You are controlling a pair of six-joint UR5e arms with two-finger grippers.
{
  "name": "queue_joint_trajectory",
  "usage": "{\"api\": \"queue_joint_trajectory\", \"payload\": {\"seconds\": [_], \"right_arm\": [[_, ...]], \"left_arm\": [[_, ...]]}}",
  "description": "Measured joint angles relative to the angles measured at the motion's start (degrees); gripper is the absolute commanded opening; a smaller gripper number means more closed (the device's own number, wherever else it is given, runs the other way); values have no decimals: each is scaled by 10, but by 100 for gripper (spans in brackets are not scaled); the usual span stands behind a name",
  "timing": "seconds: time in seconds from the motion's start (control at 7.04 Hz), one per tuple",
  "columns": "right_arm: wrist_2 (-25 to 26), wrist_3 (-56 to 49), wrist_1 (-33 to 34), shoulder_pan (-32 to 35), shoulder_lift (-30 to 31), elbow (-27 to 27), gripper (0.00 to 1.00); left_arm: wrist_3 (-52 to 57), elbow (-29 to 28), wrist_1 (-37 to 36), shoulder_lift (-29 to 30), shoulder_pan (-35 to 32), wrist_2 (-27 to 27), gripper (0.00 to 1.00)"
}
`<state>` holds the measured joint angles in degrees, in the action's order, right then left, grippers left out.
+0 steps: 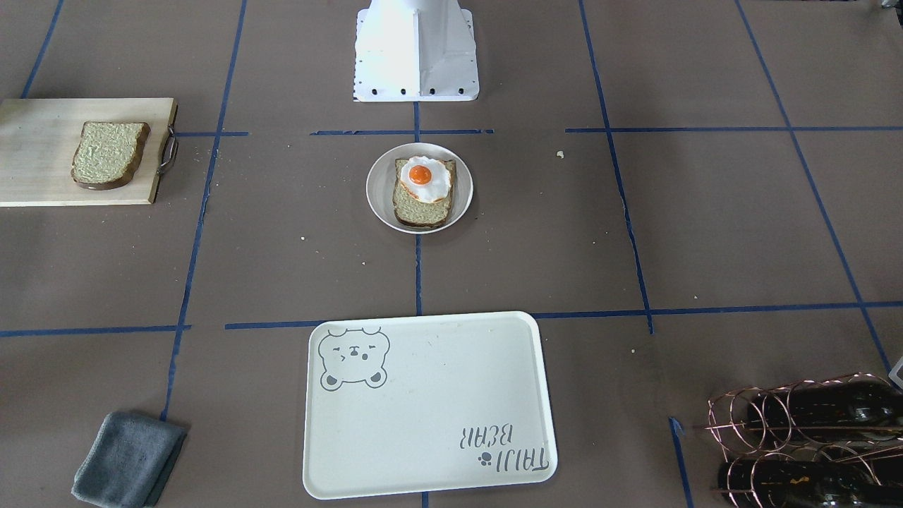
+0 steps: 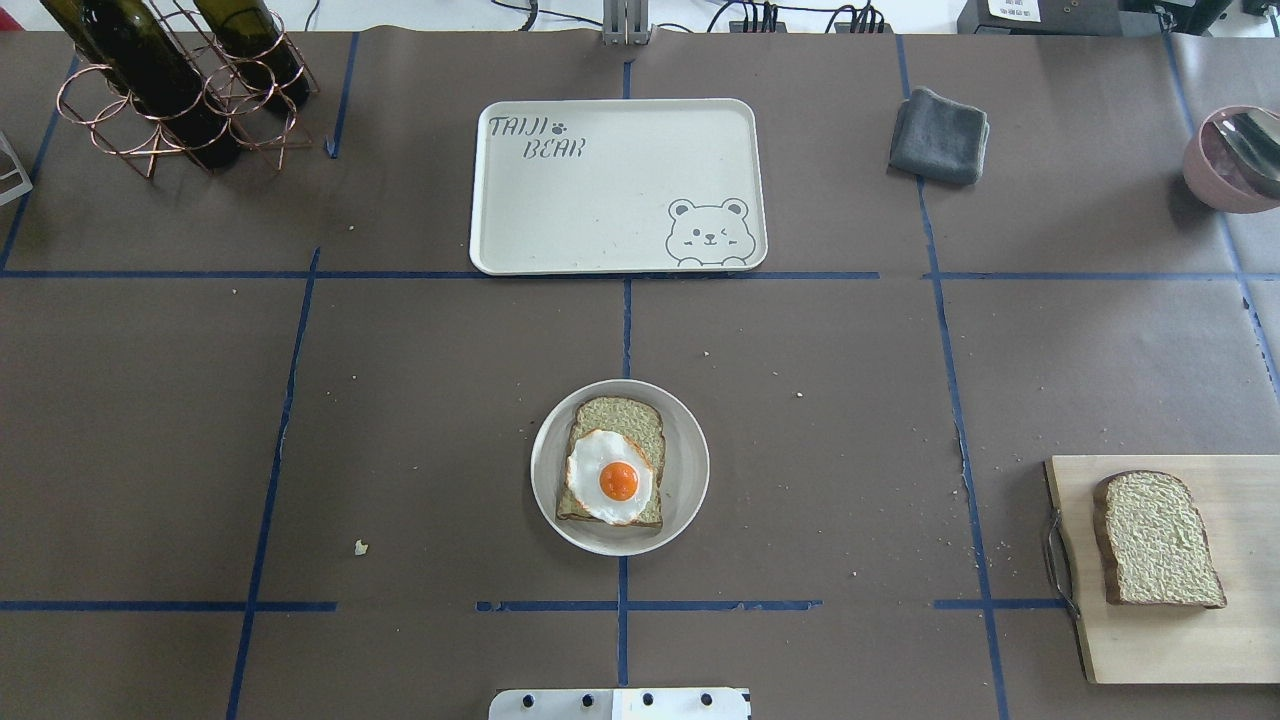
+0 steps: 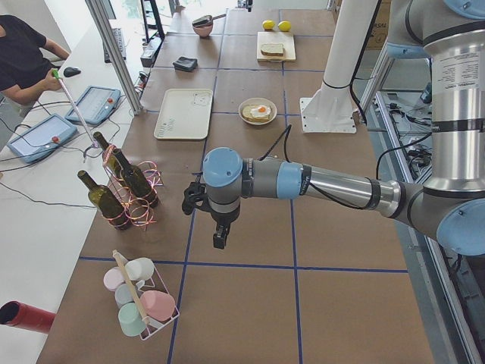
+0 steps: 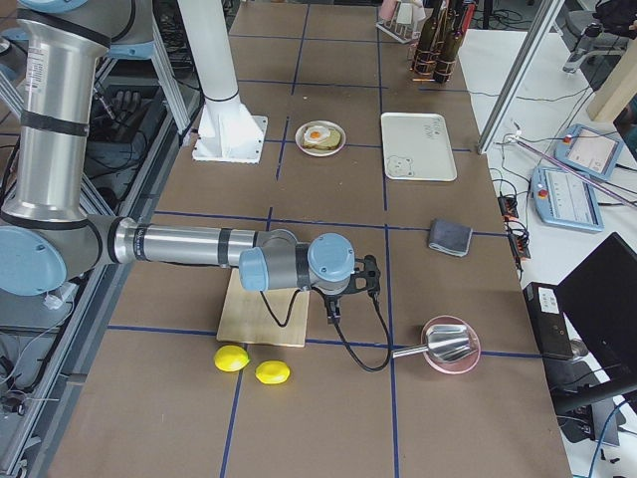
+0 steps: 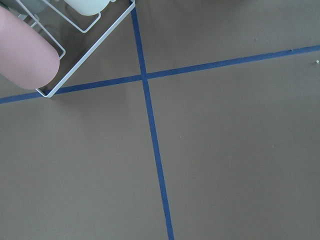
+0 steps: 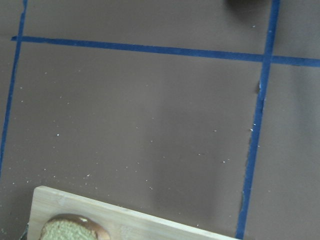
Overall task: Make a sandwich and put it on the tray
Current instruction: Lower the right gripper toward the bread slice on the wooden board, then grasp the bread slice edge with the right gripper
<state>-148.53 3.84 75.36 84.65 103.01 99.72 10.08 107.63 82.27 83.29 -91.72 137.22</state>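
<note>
The robot's right gripper should next grab the bread slice on the cutting board by the bread slice's edge point(image 1: 80, 152) farthest from the board's metal handle.
One bread slice point(image 2: 625, 420) lies on a round pale plate point(image 2: 690, 470) at the table's middle, with the fried egg point(image 2: 610, 478) on top of it. The second bread slice point(image 2: 1155, 540) lies on the wooden cutting board point(image 2: 1140, 640) on my right; its edge shows in the right wrist view point(image 6: 70, 231). The cream tray point(image 2: 600, 200) sits beyond the plate with nothing on it. My left gripper point(image 3: 218, 233) hangs far out to my left near the bottle rack. My right gripper point(image 4: 331, 311) hangs beside the cutting board. I cannot tell whether either is open or shut.
A copper rack with wine bottles point(image 2: 170, 80) stands at the far left. A grey cloth point(image 2: 938, 135) and a pink bowl point(image 2: 1235, 155) are at the far right. A rack of mugs point(image 3: 140, 299) and two lemons point(image 4: 249, 363) lie at the table's ends.
</note>
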Motion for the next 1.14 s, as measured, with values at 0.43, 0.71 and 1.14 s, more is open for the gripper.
{"api": "queue_joint_trajectory", "payload": {"seconds": [0.43,0.71,1.14], "right_arm": [[62,282,-208,-152,53,4,97],[123,402,-316,-234,84,4,96],[165,517,-413,-323,106,2,92]], "left_arm": [[0,-4,28,-2,0,1,100],[0,-3,29,-2,0,1,100],[1,-2,30,-3,0,2,100]]}}
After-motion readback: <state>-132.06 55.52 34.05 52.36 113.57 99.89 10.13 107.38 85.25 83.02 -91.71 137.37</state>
